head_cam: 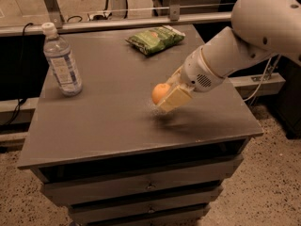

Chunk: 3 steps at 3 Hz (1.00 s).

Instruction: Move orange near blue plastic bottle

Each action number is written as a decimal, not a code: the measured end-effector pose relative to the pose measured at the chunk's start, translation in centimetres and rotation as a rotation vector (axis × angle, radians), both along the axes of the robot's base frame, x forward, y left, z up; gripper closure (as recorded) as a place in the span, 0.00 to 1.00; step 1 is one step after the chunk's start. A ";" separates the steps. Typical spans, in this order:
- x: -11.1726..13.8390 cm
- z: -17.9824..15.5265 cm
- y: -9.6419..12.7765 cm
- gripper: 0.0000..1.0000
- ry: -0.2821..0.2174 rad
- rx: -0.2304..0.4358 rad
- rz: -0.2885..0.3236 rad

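My gripper should put the orange down on the grey table (90,77) right up against the blue plastic bottle, on the side that faces my gripper.
The orange (159,92) is held between the fingers of my gripper (167,96), lifted a little above the grey table (108,121), right of its middle. The gripper is shut on the orange; its near cream finger (175,99) covers the fruit's right side. The blue plastic bottle (62,61), clear with a white cap and pale label, stands upright at the table's left side, far from the gripper.
A green crinkly snack bag (155,38) lies at the back of the table. A metal rail (141,21) runs behind the table. Drawers (150,187) are below the tabletop. The white arm (235,46) reaches in from the right.
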<state>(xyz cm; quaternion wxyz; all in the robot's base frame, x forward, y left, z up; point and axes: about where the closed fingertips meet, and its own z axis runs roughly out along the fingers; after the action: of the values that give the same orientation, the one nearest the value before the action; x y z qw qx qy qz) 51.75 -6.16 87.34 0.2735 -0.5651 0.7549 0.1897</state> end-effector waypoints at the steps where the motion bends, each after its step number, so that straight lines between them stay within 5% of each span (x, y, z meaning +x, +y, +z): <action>1: 0.0 0.0 0.0 1.00 0.000 0.000 0.000; 2: 0.6 -0.2 4.1 1.00 -0.025 0.036 0.075; 3: 1.9 -0.1 10.5 1.00 -0.066 0.081 0.173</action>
<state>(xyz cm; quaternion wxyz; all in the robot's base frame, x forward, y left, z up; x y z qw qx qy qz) 53.69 4.34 87.23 0.3036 -0.6224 0.6857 0.2243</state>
